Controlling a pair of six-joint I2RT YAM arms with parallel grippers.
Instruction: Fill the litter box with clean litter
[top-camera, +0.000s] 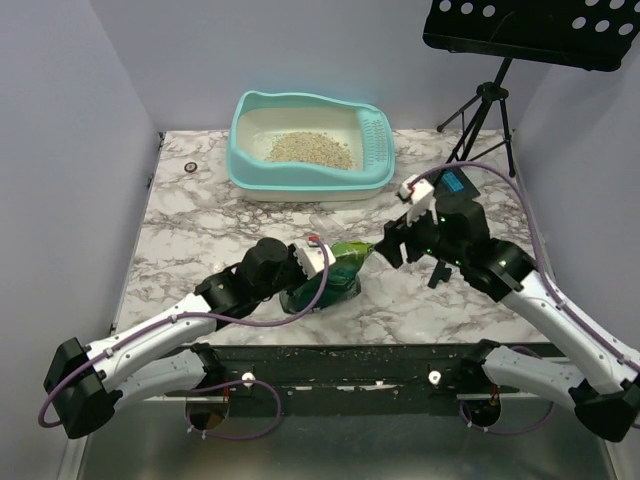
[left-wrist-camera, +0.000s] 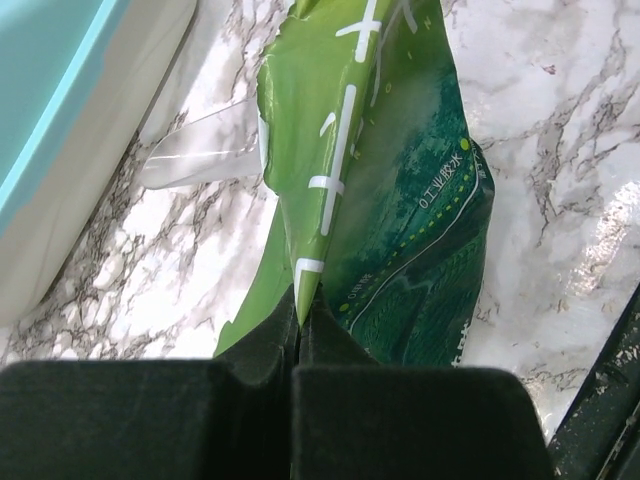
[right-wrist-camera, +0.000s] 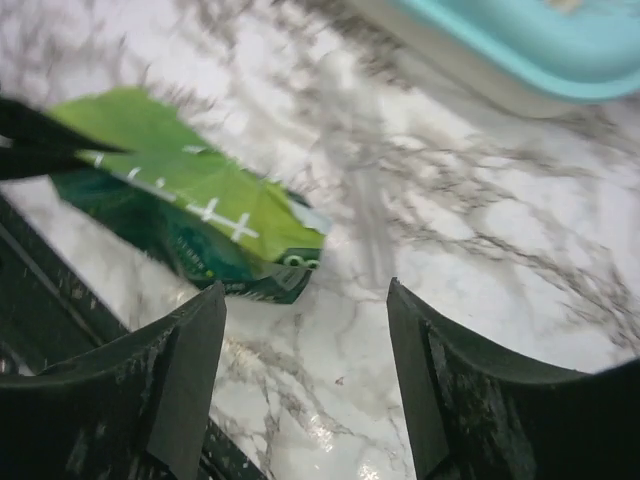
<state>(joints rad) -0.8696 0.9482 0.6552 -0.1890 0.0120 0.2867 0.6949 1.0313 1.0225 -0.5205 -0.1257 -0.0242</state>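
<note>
I should close my right gripper on the middle of the small black tool (top-camera: 440, 274) that lies on the marble table between the green litter pouch and music stand.
The turquoise litter box (top-camera: 245, 170) stands at the back of the marble table, with a patch of tan litter (top-camera: 308, 148) on its cream floor and a slotted ledge built into its right side. My left gripper (top-camera: 318, 258) is shut on the edge of the green litter pouch (top-camera: 335, 272), which lies low over the table's middle; the left wrist view shows the pouch (left-wrist-camera: 390, 190) pinched between my fingers. My right gripper (top-camera: 398, 240) is open and empty, just right of the pouch's end (right-wrist-camera: 215, 220).
A small dark round object (top-camera: 190, 166) lies at the table's back left. A tripod music stand (top-camera: 480, 110) rises behind the right back corner. The box wall (left-wrist-camera: 60, 150) is close on the left in the left wrist view. Scattered grains line the front rail (top-camera: 340, 352).
</note>
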